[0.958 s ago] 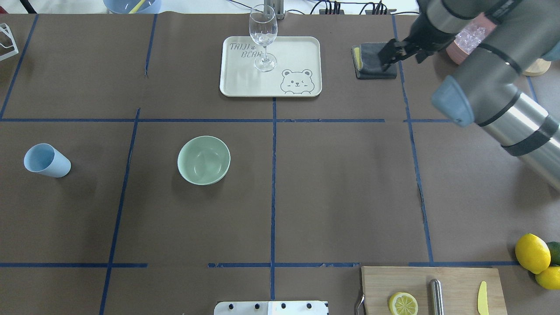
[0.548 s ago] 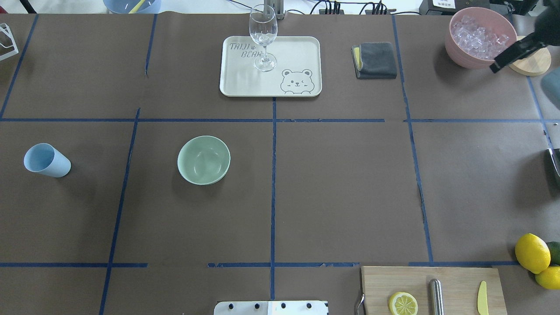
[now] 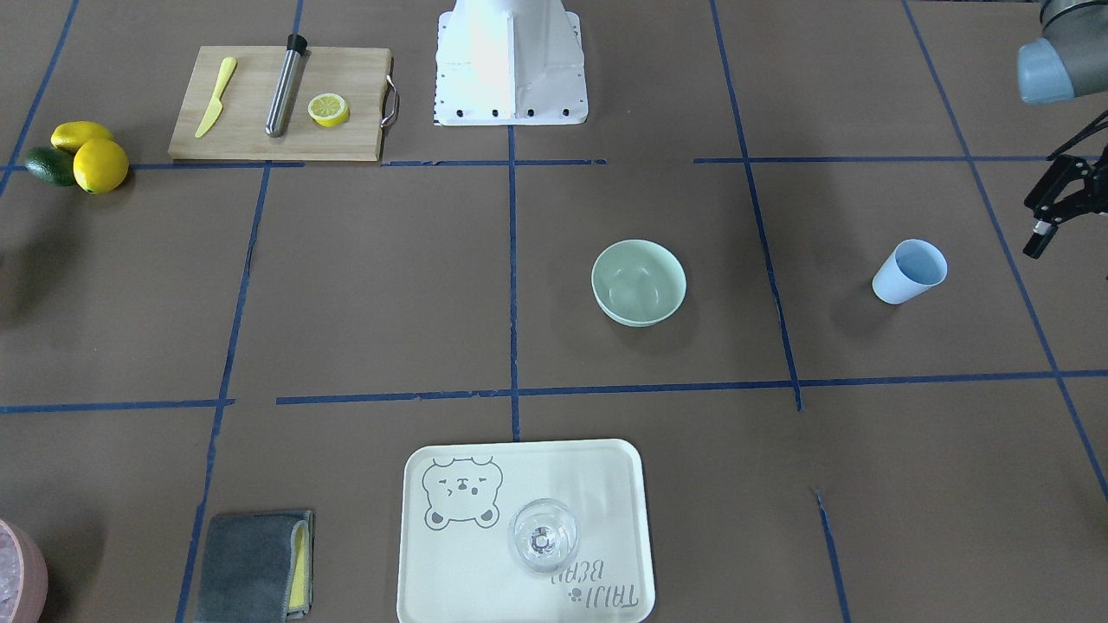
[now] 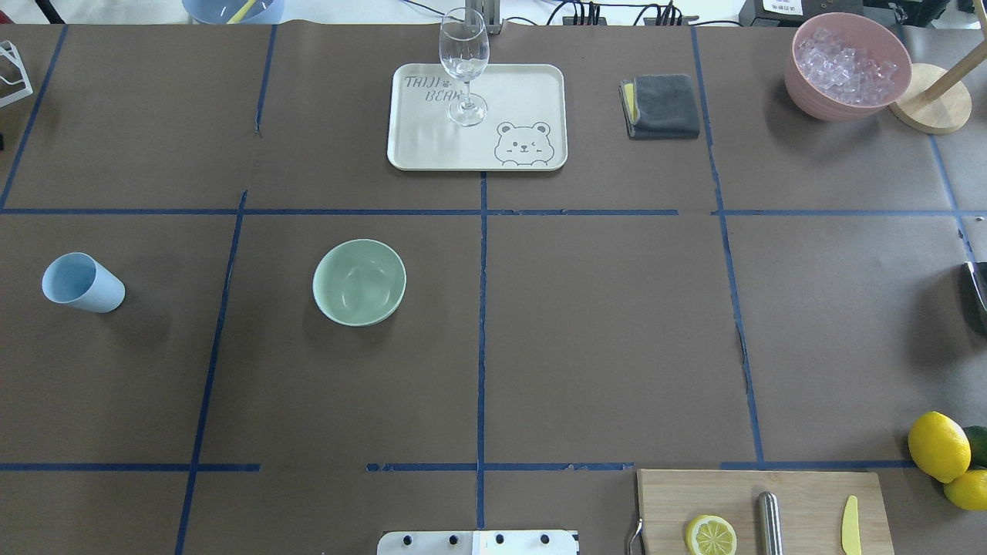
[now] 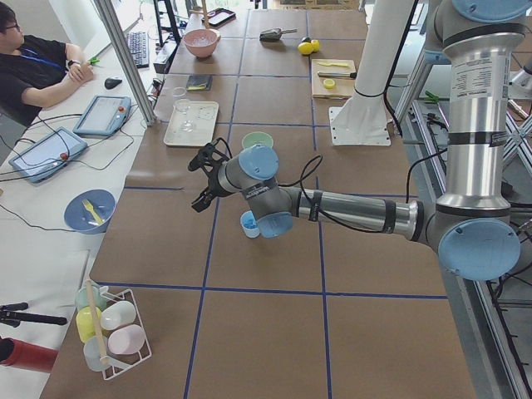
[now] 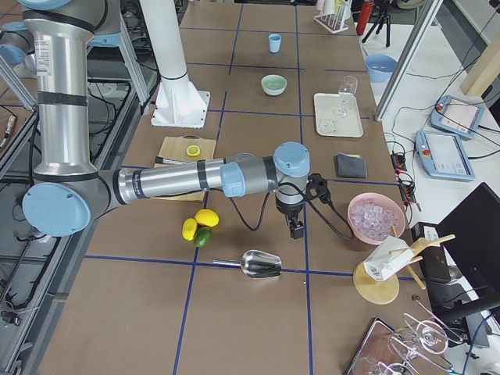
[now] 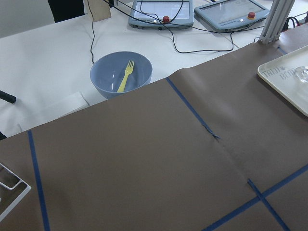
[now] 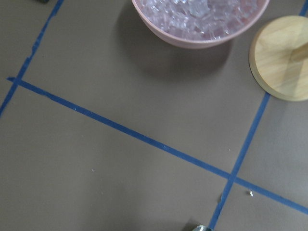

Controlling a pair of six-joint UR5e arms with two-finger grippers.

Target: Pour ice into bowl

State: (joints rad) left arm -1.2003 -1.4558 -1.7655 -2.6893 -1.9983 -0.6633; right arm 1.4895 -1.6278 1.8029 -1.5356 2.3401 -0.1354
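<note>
The robot's left gripper should next grab the blue cup around the cup's body [image 3: 894,285], below the cup's rim.
The mint-green bowl [image 4: 359,282] stands empty left of the table's centre, but right of it in the front view [image 3: 639,282]. No loose ice cubes show in any view. A blue cup [image 4: 82,283] stands further left; I cannot see its contents. My left gripper [image 3: 1052,216] hovers beside the cup [image 3: 909,271], apart from it, with its fingers spread and empty; it also shows in the left side view [image 5: 198,181]. My right gripper [image 6: 295,226] points down between the lemons and the pink container [image 6: 376,217]. It shows in the right side view, with its fingers spread and empty.
The pink container [image 4: 847,65] of pale cubes stands at the far right. A wine glass [image 4: 463,65] stands on a bear tray [image 4: 532,85], a grey cloth [image 4: 663,105] beside it. A cutting board [image 4: 802,493] holds a lemon slice. A metal scoop [image 6: 262,264] lies near the lemons [image 4: 938,445].
My right arm has swung away to the right and left the overhead view, uncovering the pink container. The bowl and the cup have not moved.
</note>
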